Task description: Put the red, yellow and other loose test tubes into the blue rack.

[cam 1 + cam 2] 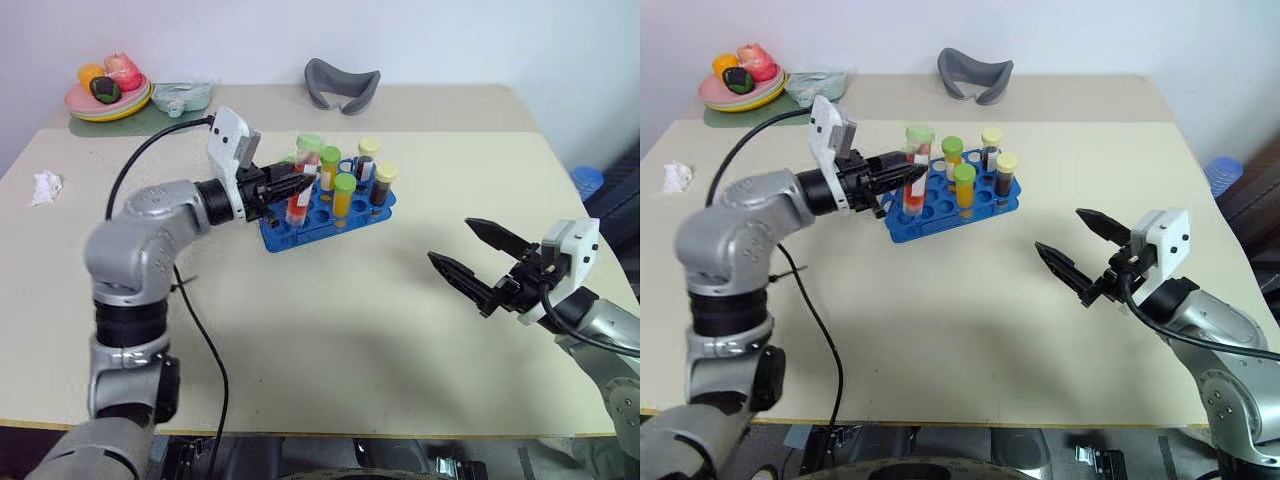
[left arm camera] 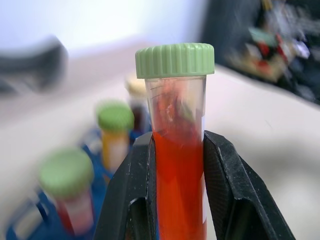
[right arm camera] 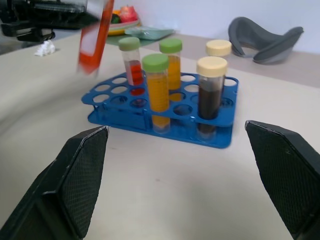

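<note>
My left gripper will let go of the red test tube in the blue rack's near row [image 1: 301, 223], close to the nearer yellow tube.
My left gripper [image 1: 300, 186] is shut on a red test tube [image 2: 179, 165] with a green cap and a white label. It holds the tube roughly upright, slightly tilted, above the near left end of the blue rack [image 1: 283, 238]. Several test tubes stand in the rack: a red one [image 3: 132, 67], yellow ones [image 3: 157, 87] with green caps, and dark brown ones [image 3: 210, 92] with pale yellow caps. My right gripper [image 1: 449, 240] hangs open and empty over the table to the right of the rack, pointing toward it.
A plate of toy fruit [image 1: 107, 95] and a teal dish [image 1: 182, 97] sit at the far left corner. A grey curved piece [image 1: 342, 85] lies at the back. Crumpled white paper [image 1: 45, 187] lies near the left edge. A black cable [image 1: 205, 340] trails across the table.
</note>
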`<state>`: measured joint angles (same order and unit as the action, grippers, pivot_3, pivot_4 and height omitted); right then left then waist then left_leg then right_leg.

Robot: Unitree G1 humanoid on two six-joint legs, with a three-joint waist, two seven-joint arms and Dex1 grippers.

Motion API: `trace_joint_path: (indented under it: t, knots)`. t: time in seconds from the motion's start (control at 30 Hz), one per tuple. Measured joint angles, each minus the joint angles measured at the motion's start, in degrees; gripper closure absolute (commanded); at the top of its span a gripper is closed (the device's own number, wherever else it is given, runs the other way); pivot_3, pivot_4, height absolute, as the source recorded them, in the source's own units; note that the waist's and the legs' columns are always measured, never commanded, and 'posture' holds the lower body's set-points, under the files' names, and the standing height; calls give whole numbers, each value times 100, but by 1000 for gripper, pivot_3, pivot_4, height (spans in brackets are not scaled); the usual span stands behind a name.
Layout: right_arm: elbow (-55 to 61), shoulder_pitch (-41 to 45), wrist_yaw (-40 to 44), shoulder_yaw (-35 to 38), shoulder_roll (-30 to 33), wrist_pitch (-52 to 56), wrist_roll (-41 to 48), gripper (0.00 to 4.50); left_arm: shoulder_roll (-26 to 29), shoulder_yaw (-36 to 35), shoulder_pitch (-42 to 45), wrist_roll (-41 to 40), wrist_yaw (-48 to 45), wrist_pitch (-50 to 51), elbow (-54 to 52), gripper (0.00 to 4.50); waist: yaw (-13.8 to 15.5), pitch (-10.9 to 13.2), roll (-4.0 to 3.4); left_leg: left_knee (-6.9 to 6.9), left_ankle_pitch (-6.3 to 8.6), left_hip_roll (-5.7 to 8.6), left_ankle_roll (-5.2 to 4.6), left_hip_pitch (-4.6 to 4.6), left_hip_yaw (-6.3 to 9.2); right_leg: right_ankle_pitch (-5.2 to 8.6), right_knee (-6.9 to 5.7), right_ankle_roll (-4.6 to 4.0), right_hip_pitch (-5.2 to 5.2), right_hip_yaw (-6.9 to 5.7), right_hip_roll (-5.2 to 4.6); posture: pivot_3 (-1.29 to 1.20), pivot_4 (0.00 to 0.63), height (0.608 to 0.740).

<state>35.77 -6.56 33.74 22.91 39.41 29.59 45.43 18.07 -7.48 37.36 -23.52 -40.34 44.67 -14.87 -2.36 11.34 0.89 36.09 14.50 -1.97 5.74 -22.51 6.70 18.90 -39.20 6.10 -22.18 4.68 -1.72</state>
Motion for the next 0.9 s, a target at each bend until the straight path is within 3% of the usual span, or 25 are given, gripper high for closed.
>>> trace_joint_path:
  t: [0.1, 0.33, 0.9]
  knots:
    - [5, -71, 33, 143, 84, 65, 88, 0, -116, 125, -479, 370, 110, -1402, 42, 3786, -11, -2, -3, -3, 0, 0, -1, 2, -3, 0, 1, 0, -1, 3, 1, 0, 150, 740]
    - [5, -104, 135, 444, 346, 244, 222, 0, -262, 617, -1220, 1199, 382, -3516, 559, 3786, 18, -3, -5, 2, 1, 2, -1, 4, -2, 0, 3, 0, 8, 2, -1, 0, 150, 740]
    - [34, -7, 71, 465, 413, 423, 321, 0, -734, 1065, -1441, 1869, 1079, -5426, 2028, 3786, 6, -5, -5, 1, 1, 2, -2, 10, -2, 0, 3, 1, 14, 1, 0, 0, 150, 740]
